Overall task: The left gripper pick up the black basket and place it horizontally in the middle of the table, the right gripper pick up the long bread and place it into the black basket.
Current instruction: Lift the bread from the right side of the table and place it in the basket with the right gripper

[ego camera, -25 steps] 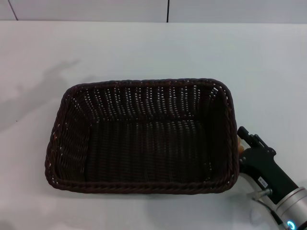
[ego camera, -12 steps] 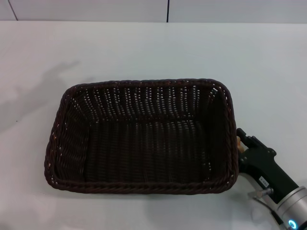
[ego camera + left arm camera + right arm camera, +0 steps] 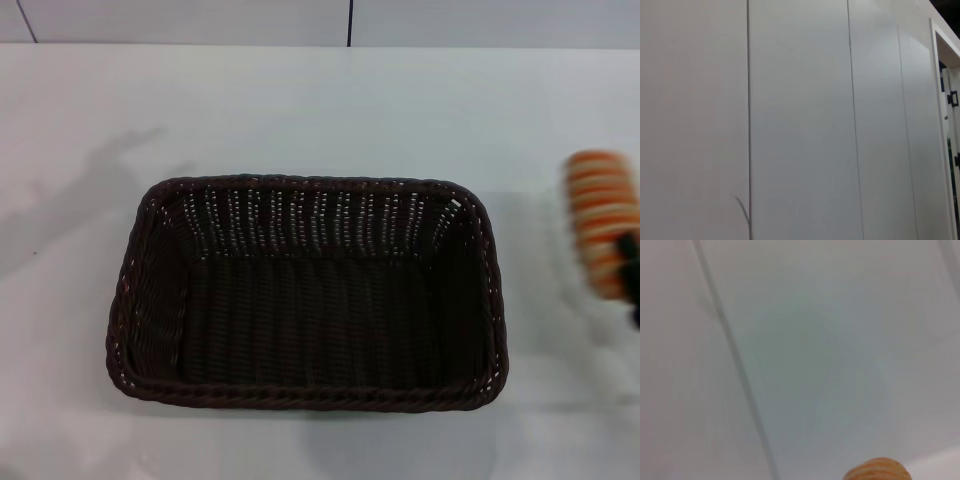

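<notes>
The robot's right gripper will release the long bread on the black basket's bottom, off its middle (image 3: 370, 295) toward that gripper's side.
The black basket (image 3: 306, 290) lies lengthwise across the middle of the white table (image 3: 300, 110), and it holds nothing. The long bread (image 3: 601, 220), tan with orange-red stripes, hangs in the air at the right edge of the head view, to the right of the basket and above the table. Only a black bit of my right gripper (image 3: 631, 272) shows, against the bread's lower end, shut on it. The bread's end also shows in the right wrist view (image 3: 879, 470). My left gripper is out of view.
A grey panelled wall (image 3: 350, 20) runs behind the table's far edge. The left wrist view shows wall panels (image 3: 800, 120) and, at its right edge, a door frame. A faint shadow (image 3: 90, 190) lies on the table left of the basket.
My right gripper was low at the basket's front right corner; now it is up at the right edge with the long bread lifted. The basket has shifted slightly to the right.
</notes>
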Motion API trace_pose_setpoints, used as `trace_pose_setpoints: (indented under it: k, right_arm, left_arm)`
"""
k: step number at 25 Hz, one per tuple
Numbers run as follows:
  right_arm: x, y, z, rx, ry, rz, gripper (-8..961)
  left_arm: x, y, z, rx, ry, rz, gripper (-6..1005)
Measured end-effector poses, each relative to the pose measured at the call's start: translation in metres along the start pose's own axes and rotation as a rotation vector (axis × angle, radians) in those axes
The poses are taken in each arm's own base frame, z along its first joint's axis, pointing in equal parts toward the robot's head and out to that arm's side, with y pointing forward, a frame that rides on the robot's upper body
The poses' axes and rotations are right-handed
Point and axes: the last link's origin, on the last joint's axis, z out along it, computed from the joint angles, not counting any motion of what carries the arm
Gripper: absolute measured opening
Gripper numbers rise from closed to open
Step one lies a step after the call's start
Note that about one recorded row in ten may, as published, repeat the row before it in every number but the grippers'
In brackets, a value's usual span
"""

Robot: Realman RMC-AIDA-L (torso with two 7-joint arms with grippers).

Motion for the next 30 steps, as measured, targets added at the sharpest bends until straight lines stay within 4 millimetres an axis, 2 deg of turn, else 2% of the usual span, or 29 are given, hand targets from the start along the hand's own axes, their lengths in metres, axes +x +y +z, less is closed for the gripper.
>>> trace_pose_setpoints:
  k: [4, 7, 8, 9, 10, 13, 18, 25, 27, 30]
  right_arm:
    - [-0.023, 0.0, -0.013, -0.025, -0.151, 0.002, 389]
    - [-0.034, 0.013, -0.015, -0.128, -0.224, 0.018, 388]
    - [-0.037, 0.029, -0.01, -0.236, -0.244, 0.032, 388]
    - [-0.037, 0.037, -0.007, -0.296, -0.243, 0.041, 388]
    - [-0.037, 0.037, -0.007, -0.296, -0.243, 0.041, 388]
    - [-0.034, 0.063, 0.007, -0.466, -0.222, 0.069, 387]
    - [-0.018, 0.097, 0.027, -0.708, -0.086, 0.046, 390]
    - [-0.009, 0.101, 0.036, -0.746, -0.005, 0.031, 394]
    - [-0.009, 0.1, 0.037, -0.735, -0.007, 0.03, 466]
    - [-0.014, 0.086, 0.036, -0.641, -0.052, 0.025, 575]
  left_arm:
    - [0.0, 0.0, 0.0, 0.0, 0.0, 0.0, 676]
    - [0.004, 0.001, 0.002, -0.005, 0.001, 0.006, 676]
    - [0.004, 0.001, 0.002, -0.006, 0.001, 0.007, 676]
    - [0.005, 0.001, 0.003, -0.006, 0.002, 0.011, 676]
    - [0.005, 0.001, 0.003, -0.006, 0.002, 0.012, 676]
    - [0.006, 0.001, 0.004, -0.007, 0.003, 0.017, 676]
    - [0.007, 0.001, 0.005, -0.008, 0.005, 0.018, 676]
    - [0.007, 0.0, 0.005, -0.002, 0.005, 0.019, 677]
    - [0.007, 0.0, 0.005, -0.001, 0.006, 0.02, 677]
    - [0.007, -0.001, 0.005, 0.002, 0.007, 0.02, 677]
